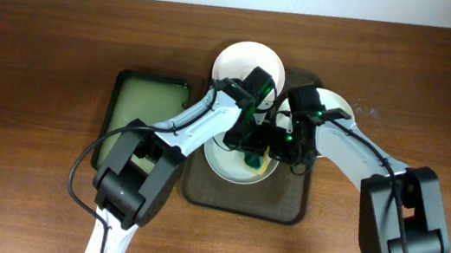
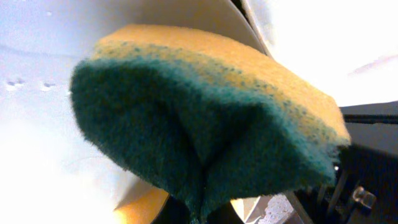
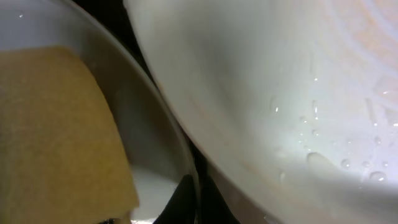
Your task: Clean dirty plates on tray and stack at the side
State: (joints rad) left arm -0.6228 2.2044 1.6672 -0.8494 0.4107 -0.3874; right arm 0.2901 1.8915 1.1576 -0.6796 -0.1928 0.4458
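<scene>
My left gripper is going to release the green-and-yellow sponge in the middle of the smaller black-rimmed tray's pale green inside (image 1: pixel 145 128).
The dark tray (image 1: pixel 241 209) lies at the table's middle. One white plate (image 1: pixel 222 163) sits on it. My left gripper (image 1: pixel 254 150) is shut on a green-and-yellow sponge (image 1: pixel 254 160) pressed on that plate; the sponge (image 2: pixel 205 118) fills the left wrist view against the white plate (image 2: pixel 37 124). My right gripper (image 1: pixel 285 148) is shut on this plate's right rim (image 3: pixel 189 180), with the sponge's yellow side (image 3: pixel 56 124) inside it. A second plate (image 1: pixel 249 63) lies at the tray's far edge. A third plate (image 1: pixel 337 105) lies at the right, wet with drops (image 3: pixel 280 93).
A smaller black-rimmed tray with a pale green inside (image 1: pixel 141 115) lies left of the dark tray. Both arms cross over the dark tray's middle. A white wall edge runs along the table's far side.
</scene>
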